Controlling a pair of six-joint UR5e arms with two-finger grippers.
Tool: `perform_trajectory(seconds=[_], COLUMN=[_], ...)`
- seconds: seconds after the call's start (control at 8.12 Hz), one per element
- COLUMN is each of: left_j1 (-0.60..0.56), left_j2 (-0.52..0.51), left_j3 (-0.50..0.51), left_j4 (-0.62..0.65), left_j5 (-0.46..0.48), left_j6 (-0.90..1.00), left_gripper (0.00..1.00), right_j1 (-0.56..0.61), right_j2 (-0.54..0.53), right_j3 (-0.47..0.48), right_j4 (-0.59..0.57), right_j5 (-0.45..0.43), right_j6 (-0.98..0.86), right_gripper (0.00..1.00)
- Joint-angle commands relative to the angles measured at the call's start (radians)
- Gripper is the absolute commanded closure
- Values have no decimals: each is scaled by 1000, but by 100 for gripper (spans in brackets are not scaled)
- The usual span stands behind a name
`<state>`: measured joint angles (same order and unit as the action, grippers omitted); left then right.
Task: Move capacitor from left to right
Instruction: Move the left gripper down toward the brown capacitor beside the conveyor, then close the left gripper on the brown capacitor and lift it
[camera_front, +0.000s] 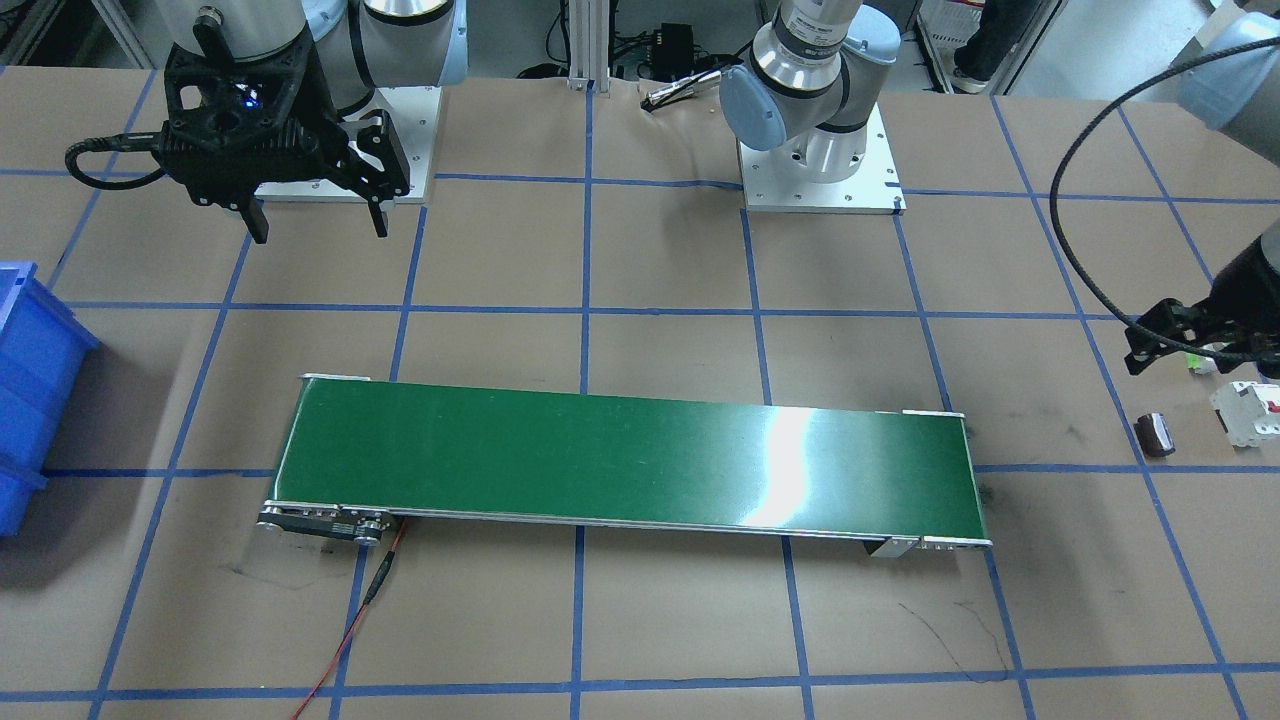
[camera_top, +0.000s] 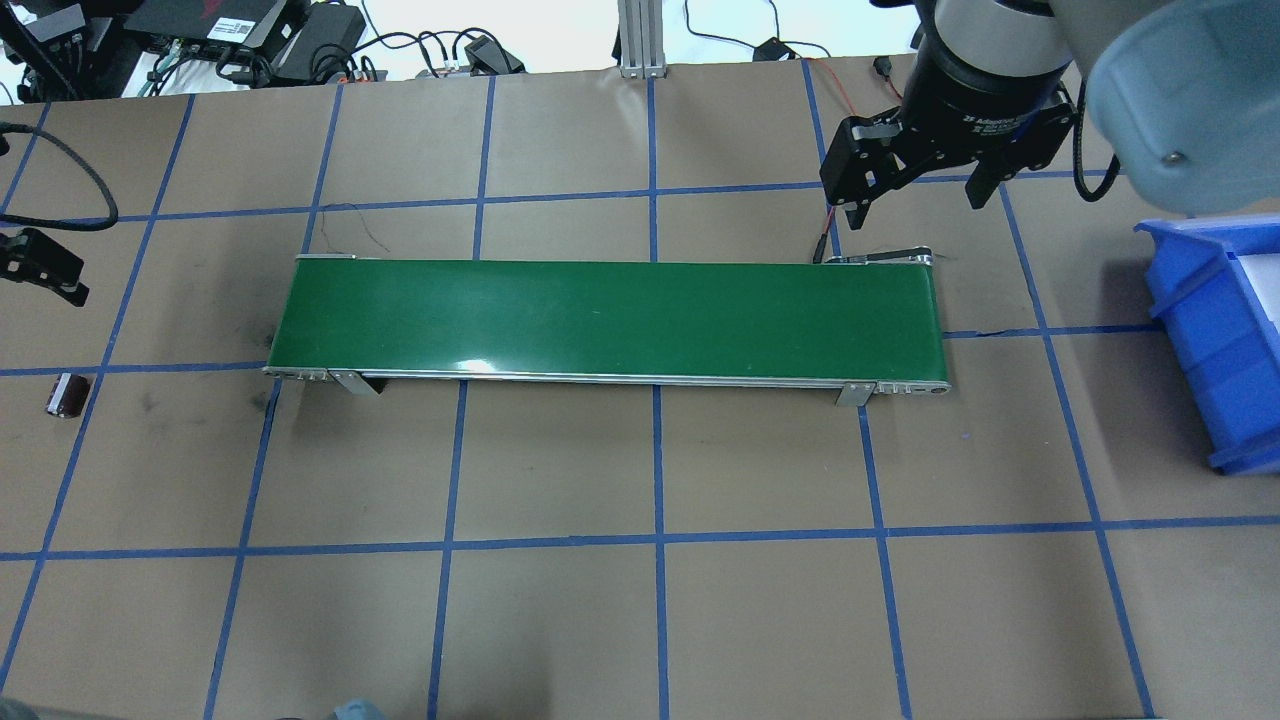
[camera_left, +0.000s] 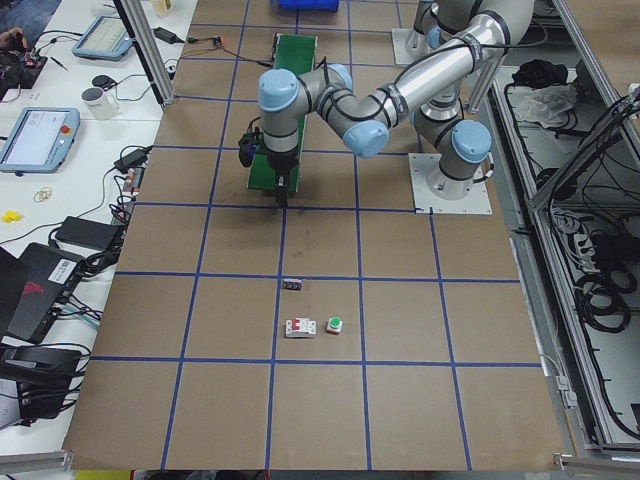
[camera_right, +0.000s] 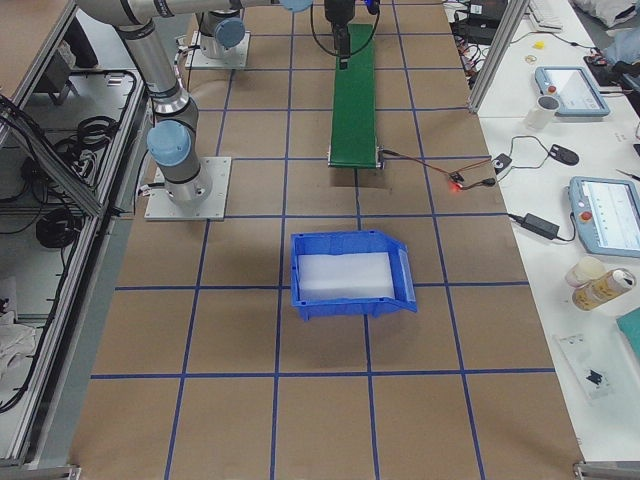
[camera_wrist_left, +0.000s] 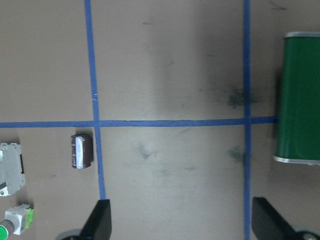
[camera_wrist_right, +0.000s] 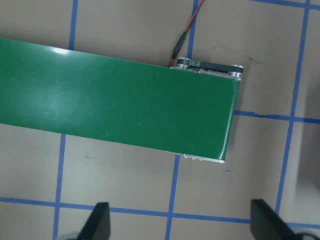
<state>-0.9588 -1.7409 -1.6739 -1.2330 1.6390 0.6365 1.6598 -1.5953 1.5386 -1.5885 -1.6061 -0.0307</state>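
Observation:
I need to next move my left gripper to the small dark capacitor next to the white breaker and close it across the middle of its body (camera_front: 1154, 434) (camera_wrist_left: 82, 151).
The capacitor (camera_wrist_left: 82, 150) is a small dark cylinder lying on its side on the brown table, just left of a blue tape line. It also shows in the overhead view (camera_top: 67, 394) (camera_front: 1156, 435), beyond the left end of the green conveyor belt (camera_top: 610, 320), and in the front view, beyond the belt's right end. My left gripper (camera_wrist_left: 182, 222) is open and empty, hovering above the table beside the capacitor, apart from it. My right gripper (camera_top: 915, 200) is open and empty, raised near the belt's right end (camera_wrist_right: 220, 125).
A white breaker with a red switch (camera_wrist_left: 10, 167) and a white button with a green cap (camera_wrist_left: 12, 225) lie near the capacitor. A blue bin (camera_top: 1220, 330) stands at the table's right end. A red wire (camera_front: 350, 630) runs from the belt's right end.

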Motion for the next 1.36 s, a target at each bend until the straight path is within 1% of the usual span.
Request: perform_trajectory(seconds=[0.0,0.12,0.25,0.49,0.62,0.74,0.86,0.99,1.11,1.23], left_j1=[115,162,175,183,184,184,184,184,184,184], left_j2=[-165,-224,-270,-342,-354,-361,-365,-368,-379,-394], left_j3=[3,3,-1,-7,-9,-7,-9,-9,-9,-7], left_j4=[199,278,314,319,319,316,314,314,313,313], left_j5=[-1,-2,8,7,12,47,62,62,65,87], left_j6=[150,198,204,193,199,193,187,186,166,132], left_gripper=[0,0,0,0,0,0,0,0,9,61], right_j1=[0,0,0,0,0,0,0,0,0,0], right_j2=[0,0,0,0,0,0,0,0,0,0], right_j3=[0,0,0,0,0,0,0,0,2,2], right_j4=[2,2,2,2,1,2,1,2,2,2], right_j5=[0,0,0,0,0,0,0,0,0,0], right_j6=[0,0,0,0,0,0,0,0,0,0], right_gripper=[0,0,0,0,0,0,0,0,0,0])
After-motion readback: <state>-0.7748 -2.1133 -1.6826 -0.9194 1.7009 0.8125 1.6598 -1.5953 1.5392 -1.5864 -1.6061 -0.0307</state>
